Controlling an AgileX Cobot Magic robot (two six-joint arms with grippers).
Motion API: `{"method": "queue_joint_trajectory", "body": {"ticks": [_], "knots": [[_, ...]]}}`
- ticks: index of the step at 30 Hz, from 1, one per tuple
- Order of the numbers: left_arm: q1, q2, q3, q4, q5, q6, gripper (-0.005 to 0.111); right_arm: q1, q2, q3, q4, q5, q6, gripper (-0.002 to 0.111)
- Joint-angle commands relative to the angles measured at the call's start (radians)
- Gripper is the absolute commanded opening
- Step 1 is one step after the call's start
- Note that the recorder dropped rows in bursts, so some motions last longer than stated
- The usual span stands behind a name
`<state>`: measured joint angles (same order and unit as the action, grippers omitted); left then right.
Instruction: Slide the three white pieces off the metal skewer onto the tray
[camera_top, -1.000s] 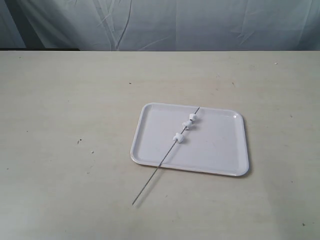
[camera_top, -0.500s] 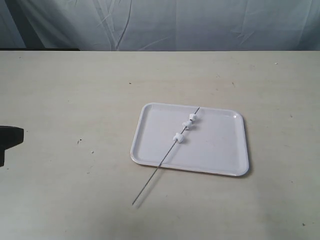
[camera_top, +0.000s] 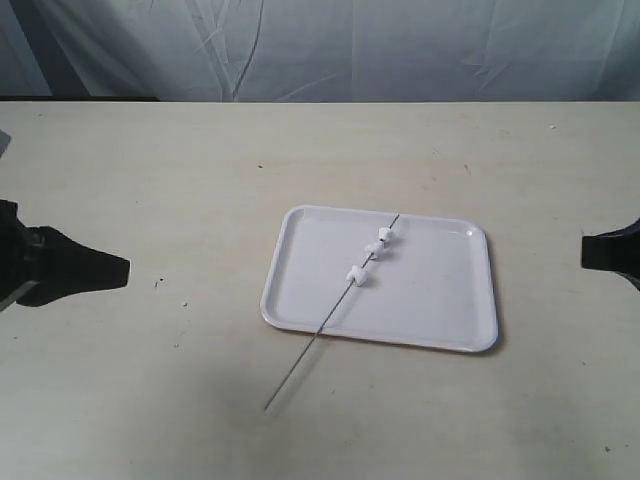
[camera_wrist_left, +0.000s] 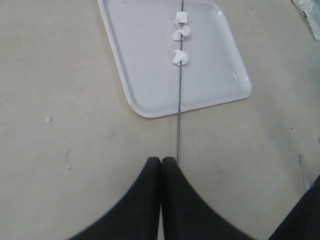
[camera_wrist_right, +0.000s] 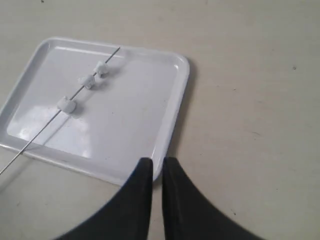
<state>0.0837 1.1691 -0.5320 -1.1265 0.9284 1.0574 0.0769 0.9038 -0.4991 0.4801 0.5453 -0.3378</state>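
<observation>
The metal skewer's loose end is out past the white tray's near edge. My left gripper should close on the metal skewer's bare part (camera_top: 300, 360) (camera_wrist_left: 178, 131) just outside that edge, between the edge and the loose end.
The white tray (camera_top: 430, 305) lies on the table right of centre. The metal skewer (camera_top: 312, 340) rests slantwise across it, its lower end sticking out over the table. The three white pieces (camera_top: 374, 247) are threaded on it above the tray; two sit close together and one (camera_top: 357, 276) lies lower. My left gripper (camera_top: 124, 268) is at the left edge, shut and empty. In the left wrist view its tips (camera_wrist_left: 161, 160) sit just short of the skewer's (camera_wrist_left: 178, 120) free end. My right gripper (camera_wrist_right: 157, 162) hovers by a tray (camera_wrist_right: 125, 125) corner, jaws a narrow gap apart, empty.
The beige table (camera_top: 200, 180) has a few dark specks (camera_top: 158, 283). A pale cloth backdrop (camera_top: 330, 45) hangs behind its far edge. Something pale and crumpled (camera_wrist_left: 310, 15) shows at a corner of the left wrist view.
My left arm has come further in from the left edge toward the skewer. My right arm has appeared at the right edge. Tray, skewer and pieces have not moved.
</observation>
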Motion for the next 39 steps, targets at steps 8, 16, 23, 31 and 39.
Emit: {"method": "queue_joint_trajectory", "body": {"ticks": [8, 16, 23, 31, 39], "knots": [[-0.096, 0.189, -0.03, -0.101, -0.009, 0.106, 0.0, 0.064, 0.192, -0.046, 0.19, -0.017, -0.199, 0.015], [-0.272, 0.331, -0.113, -0.138, -0.096, 0.11, 0.008, 0.064, 0.258, -0.046, 0.291, -0.032, -0.297, 0.015], [-0.409, 0.47, -0.2, -0.196, -0.188, 0.097, 0.014, 0.064, 0.306, -0.046, 0.296, -0.037, -0.321, 0.015], [-0.531, 0.582, -0.321, -0.129, -0.229, -0.012, 0.014, 0.064, 0.393, -0.046, 0.361, -0.033, -0.392, 0.015], [-0.635, 0.653, -0.416, 0.264, -0.268, -0.455, 0.014, 0.064, 0.403, -0.048, 0.448, -0.021, -0.478, 0.015]]}}
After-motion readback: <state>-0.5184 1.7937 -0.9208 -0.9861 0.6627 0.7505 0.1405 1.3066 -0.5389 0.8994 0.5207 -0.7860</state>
